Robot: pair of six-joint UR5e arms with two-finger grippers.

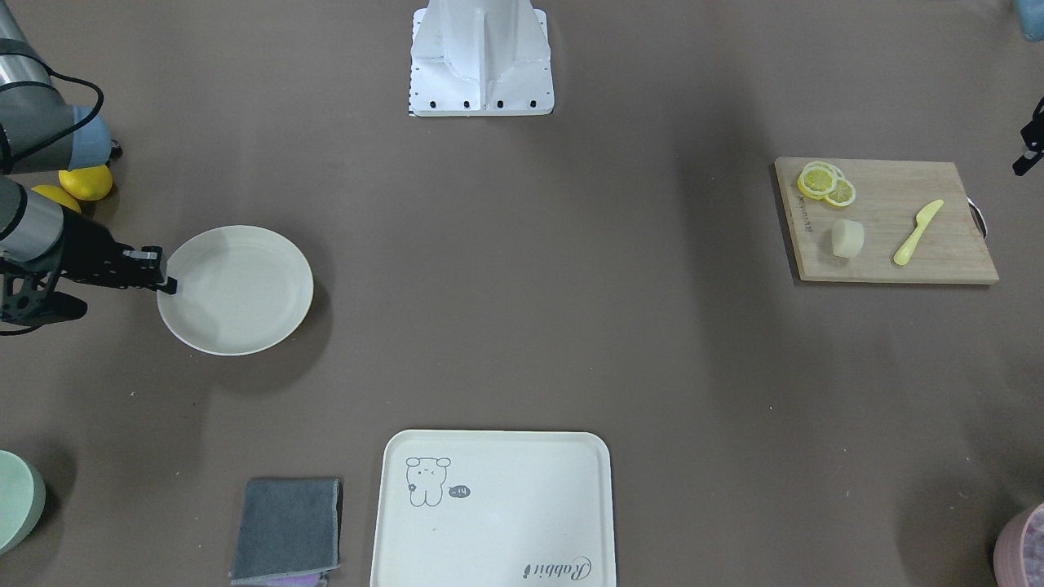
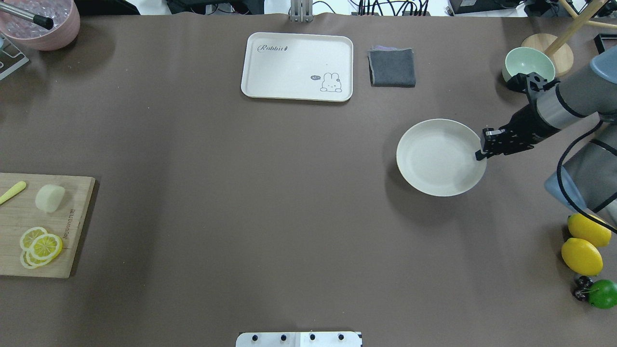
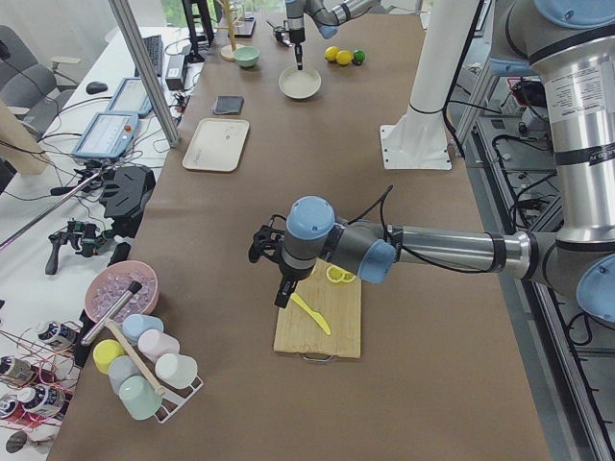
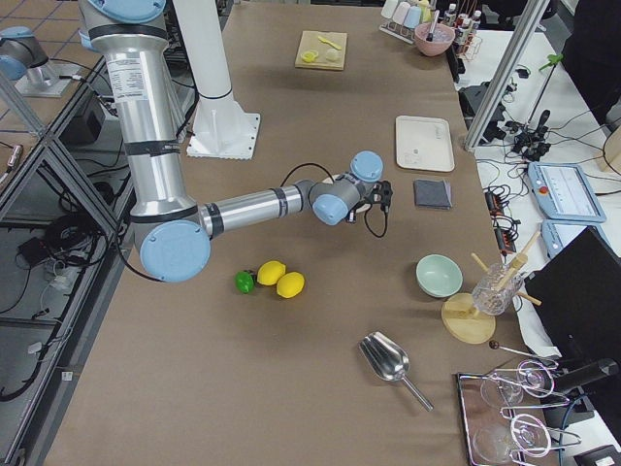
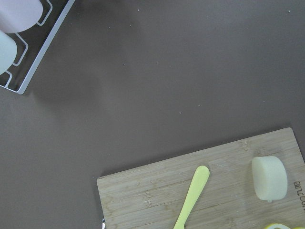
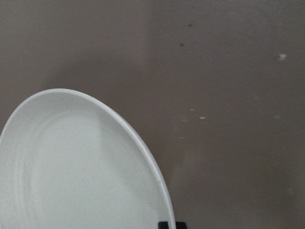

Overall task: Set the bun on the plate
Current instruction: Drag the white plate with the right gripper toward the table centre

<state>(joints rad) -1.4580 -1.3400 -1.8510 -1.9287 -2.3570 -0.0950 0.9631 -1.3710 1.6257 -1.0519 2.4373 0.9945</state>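
Observation:
The bun is on the cutting board. My left gripper will go to it next and close around the bun's middle (image 1: pixel 847 238) (image 5: pixel 269 178), with one finger toward the knife.
The bun (image 1: pixel 847 238) (image 2: pixel 49 198) (image 5: pixel 269 178) lies on a wooden cutting board (image 1: pixel 897 253), between lemon slices (image 1: pixel 826 183) and a yellow-green knife (image 1: pixel 917 232). The round cream plate (image 1: pixel 236 289) (image 2: pixel 441 156) (image 6: pixel 71 167) is held bare above the other half of the table. My right gripper (image 2: pixel 479 154) (image 1: pixel 169 284) is at the plate's rim, its fingers closed on the edge. My left gripper (image 3: pixel 282 296) hangs above the table beside the board's handle end, apart from the bun. Only a black sliver of it (image 1: pixel 1029 148) shows in the front view, so I cannot tell its state.
A cream tray with a rabbit drawing (image 2: pixel 297 66) and a grey cloth (image 2: pixel 392 67) lie at the far edge. Two lemons (image 2: pixel 582 243) and a lime (image 2: pixel 602 293) sit by the right arm. A green bowl (image 2: pixel 529 63) and a pink bowl (image 2: pixel 43 21) stand in the far corners.

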